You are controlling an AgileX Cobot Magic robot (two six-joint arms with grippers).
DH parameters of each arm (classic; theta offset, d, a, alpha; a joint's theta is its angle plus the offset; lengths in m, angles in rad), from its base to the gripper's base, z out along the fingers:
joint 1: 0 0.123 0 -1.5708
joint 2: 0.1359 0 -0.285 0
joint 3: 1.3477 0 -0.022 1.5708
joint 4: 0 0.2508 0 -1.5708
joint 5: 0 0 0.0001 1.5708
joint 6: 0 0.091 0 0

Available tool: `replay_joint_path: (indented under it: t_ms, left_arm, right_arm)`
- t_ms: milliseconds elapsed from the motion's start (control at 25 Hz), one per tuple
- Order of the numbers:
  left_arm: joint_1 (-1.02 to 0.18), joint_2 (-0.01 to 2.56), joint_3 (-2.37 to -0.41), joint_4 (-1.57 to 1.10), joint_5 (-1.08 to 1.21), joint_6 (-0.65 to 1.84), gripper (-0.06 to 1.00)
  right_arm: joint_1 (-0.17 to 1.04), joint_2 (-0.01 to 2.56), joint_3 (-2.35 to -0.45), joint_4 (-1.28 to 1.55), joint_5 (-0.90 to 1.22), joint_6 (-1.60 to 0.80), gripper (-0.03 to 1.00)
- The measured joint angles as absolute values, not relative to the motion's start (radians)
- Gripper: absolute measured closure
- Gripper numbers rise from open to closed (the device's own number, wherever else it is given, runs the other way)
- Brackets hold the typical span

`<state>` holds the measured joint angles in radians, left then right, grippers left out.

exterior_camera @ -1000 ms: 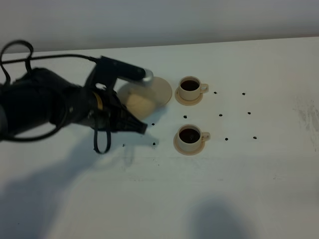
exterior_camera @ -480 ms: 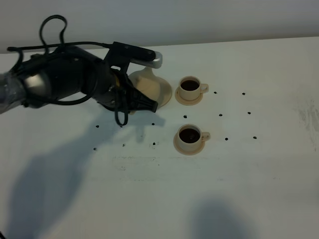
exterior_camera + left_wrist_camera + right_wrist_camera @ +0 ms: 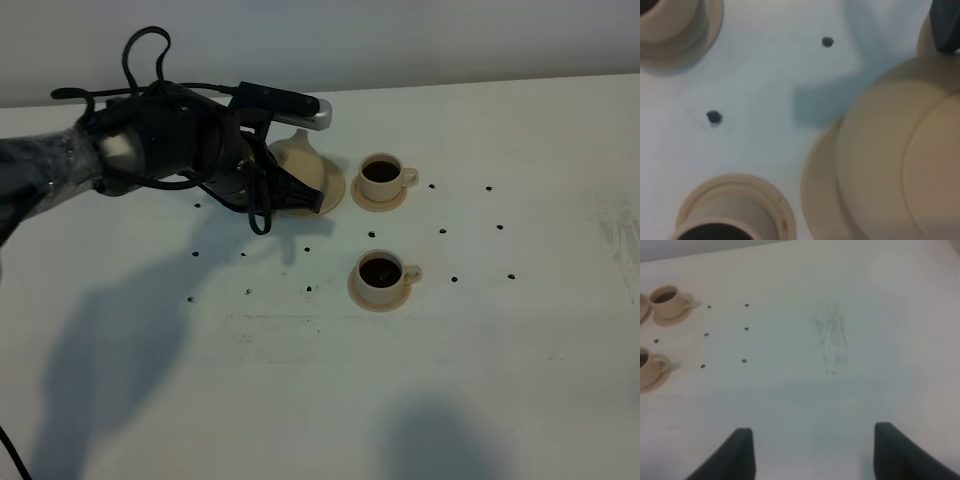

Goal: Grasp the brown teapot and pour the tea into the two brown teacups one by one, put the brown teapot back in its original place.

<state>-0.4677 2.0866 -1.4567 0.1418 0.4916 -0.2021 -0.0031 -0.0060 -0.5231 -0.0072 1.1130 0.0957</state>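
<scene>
The robot's left gripper will release the brown teapot on the wide saucer (image 3: 307, 190) (image 3: 890, 192) beside the back brown teacup.
The brown teapot (image 3: 301, 163) stands upright over its original place, the wide saucer (image 3: 333, 189), at the back left. My left gripper (image 3: 292, 197) is shut on the teapot, and the arm hides its handle side. I cannot tell whether the teapot touches the saucer. In the left wrist view the teapot (image 3: 900, 150) fills the right side above the saucer (image 3: 817, 200). The two brown teacups (image 3: 381, 173) (image 3: 381, 271) sit on small saucers to the right, both with dark tea inside. My right gripper (image 3: 817, 455) hangs open over bare table.
Small black dots (image 3: 443, 232) mark the white table around the cups. The left arm's cables (image 3: 140, 50) loop up above it. The table's back edge (image 3: 480, 82) meets a grey wall.
The left arm has swung back and to the right, carrying the teapot from in front of the wide saucer to over it. The teapot now stands upright. Cups unchanged.
</scene>
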Motion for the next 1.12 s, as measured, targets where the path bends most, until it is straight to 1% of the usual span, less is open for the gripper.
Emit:
replay_joint_path:
  t_ms: [480, 960, 1040, 1120]
  left_arm:
    - [-0.465, 2.163, -1.520, 0.128, 0.470, -0.178, 0.85]
    - [-0.465, 2.172, -1.523, 0.120, 0.459, -0.204, 0.85]
    - [-0.465, 2.174, -1.523, 0.120, 0.459, -0.216, 0.83]
    - [-0.465, 2.174, -1.523, 0.120, 0.450, -0.222, 0.76]
  right_arm:
    - [-0.003, -0.006, -0.523, -0.007, 1.113, 0.096, 0.47]
    - [-0.003, -0.006, -0.523, -0.007, 1.113, 0.096, 0.47]
    - [-0.003, -0.006, -0.523, -0.007, 1.113, 0.096, 0.47]
    - [-0.003, -0.006, -0.523, -0.007, 1.113, 0.096, 0.47]
